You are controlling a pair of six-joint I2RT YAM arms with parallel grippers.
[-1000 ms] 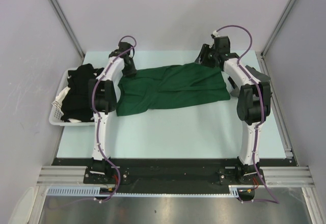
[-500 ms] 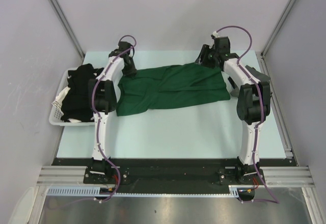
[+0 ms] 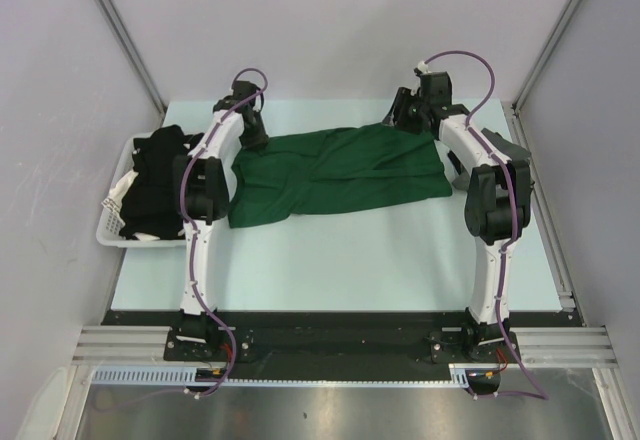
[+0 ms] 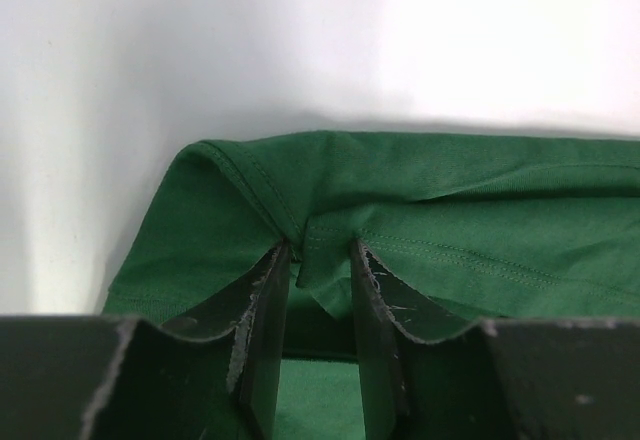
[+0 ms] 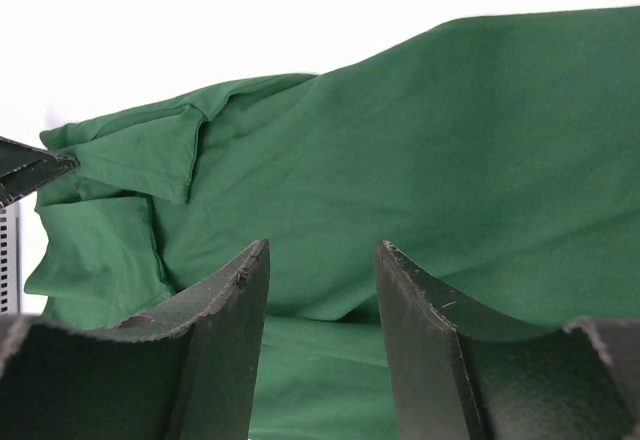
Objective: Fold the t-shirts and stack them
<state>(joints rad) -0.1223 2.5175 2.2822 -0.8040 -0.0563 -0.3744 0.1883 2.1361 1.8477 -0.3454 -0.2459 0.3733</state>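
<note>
The green t-shirt's hemmed corner is folded back over the t-shirt, so my left gripper should grab that corner and pull it toward the table's far edge (image 3: 275, 105).
A dark green t-shirt (image 3: 340, 170) lies spread and partly folded across the far middle of the table. My left gripper (image 3: 255, 138) is down at its far left corner. In the left wrist view the gripper (image 4: 322, 250) is open a little, and a hemmed fold of the green shirt (image 4: 480, 200) sits between its tips. My right gripper (image 3: 405, 120) is at the shirt's far right corner. In the right wrist view it (image 5: 322, 250) stands open just above the green cloth (image 5: 400, 140), gripping nothing. Black t-shirts (image 3: 150, 180) are heaped in the basket.
A white slatted basket (image 3: 108, 222) stands at the table's left edge beside the left arm. Grey walls close in on the left, back and right. The pale table surface (image 3: 350, 260) stretches in front of the shirt.
</note>
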